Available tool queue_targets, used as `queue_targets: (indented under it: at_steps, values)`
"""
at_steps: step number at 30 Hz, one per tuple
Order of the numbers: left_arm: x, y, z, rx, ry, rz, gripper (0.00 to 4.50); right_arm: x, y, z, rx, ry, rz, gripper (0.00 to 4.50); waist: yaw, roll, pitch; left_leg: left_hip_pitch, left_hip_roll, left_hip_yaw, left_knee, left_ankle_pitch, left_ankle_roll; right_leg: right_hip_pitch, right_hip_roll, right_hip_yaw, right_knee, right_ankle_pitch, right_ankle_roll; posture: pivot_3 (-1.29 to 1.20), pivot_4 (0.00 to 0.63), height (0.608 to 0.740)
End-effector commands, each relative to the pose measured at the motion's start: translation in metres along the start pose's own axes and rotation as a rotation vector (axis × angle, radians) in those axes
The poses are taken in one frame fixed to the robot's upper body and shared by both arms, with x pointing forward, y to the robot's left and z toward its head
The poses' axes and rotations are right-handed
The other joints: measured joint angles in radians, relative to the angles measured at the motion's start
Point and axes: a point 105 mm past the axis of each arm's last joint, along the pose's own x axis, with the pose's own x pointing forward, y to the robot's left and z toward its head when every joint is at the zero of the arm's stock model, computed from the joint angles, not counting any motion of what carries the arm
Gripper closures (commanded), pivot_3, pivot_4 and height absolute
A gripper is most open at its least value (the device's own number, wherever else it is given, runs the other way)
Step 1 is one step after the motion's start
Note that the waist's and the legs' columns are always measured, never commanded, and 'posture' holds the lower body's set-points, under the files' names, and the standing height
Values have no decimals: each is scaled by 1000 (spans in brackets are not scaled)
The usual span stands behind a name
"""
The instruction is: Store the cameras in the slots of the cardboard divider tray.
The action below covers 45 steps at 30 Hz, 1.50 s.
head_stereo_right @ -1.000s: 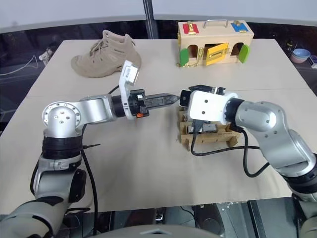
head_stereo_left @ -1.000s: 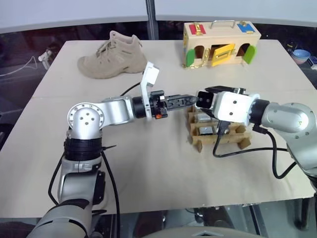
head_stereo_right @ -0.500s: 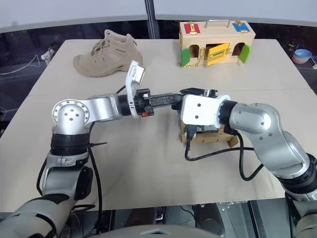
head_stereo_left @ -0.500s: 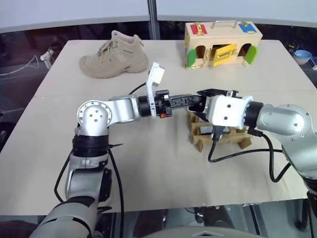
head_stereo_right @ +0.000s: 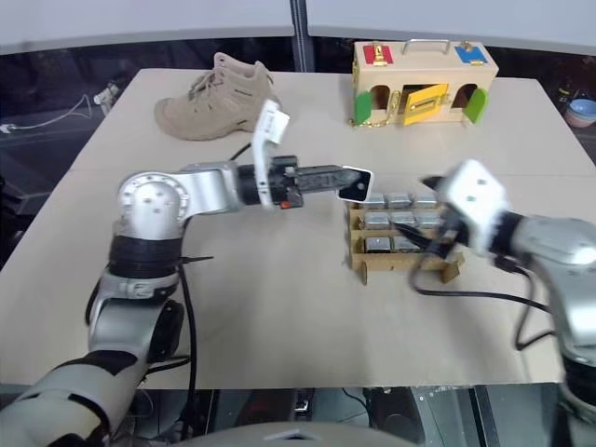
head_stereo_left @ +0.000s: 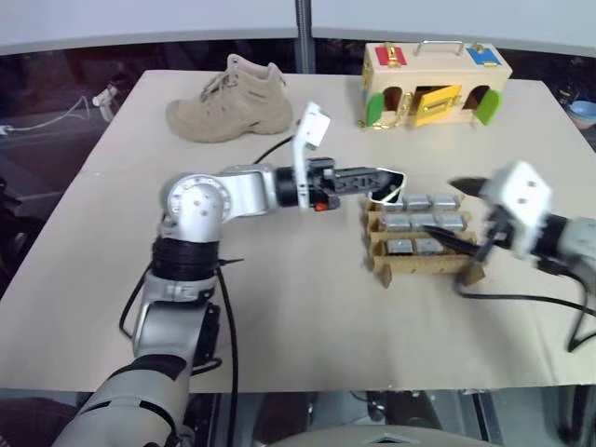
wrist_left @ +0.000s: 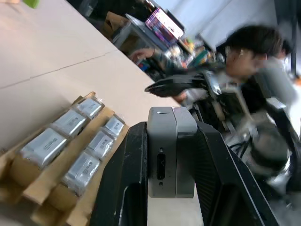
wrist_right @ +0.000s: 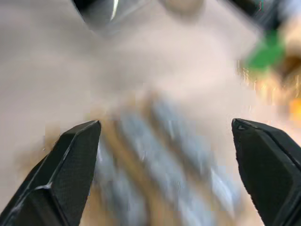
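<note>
Next, I release the silver-white camera with my left gripper in the tray's empty front-row end slot (head_stereo_left: 457, 243), by my right gripper.
My left gripper (head_stereo_left: 389, 183) reaches level across the table and is shut on a silver-white camera (wrist_left: 169, 157), just off the back left corner of the cardboard divider tray (head_stereo_left: 412, 264). Several more cameras (head_stereo_left: 424, 222) sit in the tray's slots. My right gripper (head_stereo_left: 456, 214) hangs over the tray's right end, open, with nothing between its fingers (wrist_right: 70, 165). In the right wrist view the tray under it is blurred. The left wrist view looks past the held camera to the tray (wrist_left: 44, 190) and my right gripper (wrist_left: 174, 84).
A tan boot (head_stereo_left: 233, 101) lies at the back left. A pale wooden box with colourful doors (head_stereo_left: 436, 84) stands at the back right. A person (wrist_left: 249, 47) sits beyond the table's right side. A small blue bowl (head_stereo_left: 585, 112) is off the right edge.
The camera passed from my right gripper to my left, which shut on it. My right gripper opened and swung away to the right. The head view also shifted.
</note>
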Motion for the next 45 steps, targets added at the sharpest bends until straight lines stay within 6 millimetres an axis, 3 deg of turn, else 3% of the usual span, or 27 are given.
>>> queue_targets:
  at_steps: [1, 5, 10, 17, 26, 34, 45]
  values:
    - [33, -10, -13, 154, 87, -107, 3783, -41, -12, 10, -43, -48, 19, 64, -5, 0, 0, 1, 0, 1, 0, -1, 1, 0, 0, 2, 0, 0, 0, 0, 150, 740]
    - [65, -8, -26, 217, 135, -141, 3783, -59, -14, 18, -30, -70, 100, 64, -24, 0, 0, 2, 1, 0, 0, -1, 1, 0, 1, 2, 0, 0, 0, 0, 150, 740]
    - [101, 6, -32, 338, 184, -64, 3783, -68, -31, 18, -99, -69, 128, 64, -26, 0, 0, 3, 3, 0, 0, -1, 1, 0, 4, 2, 1, 0, 0, 0, 150, 740]
    - [131, 12, -41, 387, 242, -27, 3783, -68, -38, 32, -158, -122, 185, 64, -22, 1, 0, 1, 3, 0, 0, -1, 2, -1, 3, 3, 1, 0, 1, 0, 150, 740]
    - [133, 21, -67, 468, 374, -30, 3783, -70, -26, 29, -144, -118, 207, 64, -19, 1, 0, 0, 2, 0, 0, -1, 2, -1, 2, 3, 0, 0, 2, 0, 150, 740]
    - [131, 14, -71, 503, 425, -75, 3783, -80, -21, 11, -108, -65, 194, 64, -22, 1, 0, 1, 2, 0, 0, -1, 2, -1, 3, 2, 1, 0, 2, 0, 150, 740]
    - [130, 20, -78, 592, 509, -38, 3783, -92, -25, 0, -86, -34, 160, 64, -21, 1, 0, 1, 3, 0, 0, -1, 2, -1, 3, 2, 1, 0, 2, 0, 150, 740]
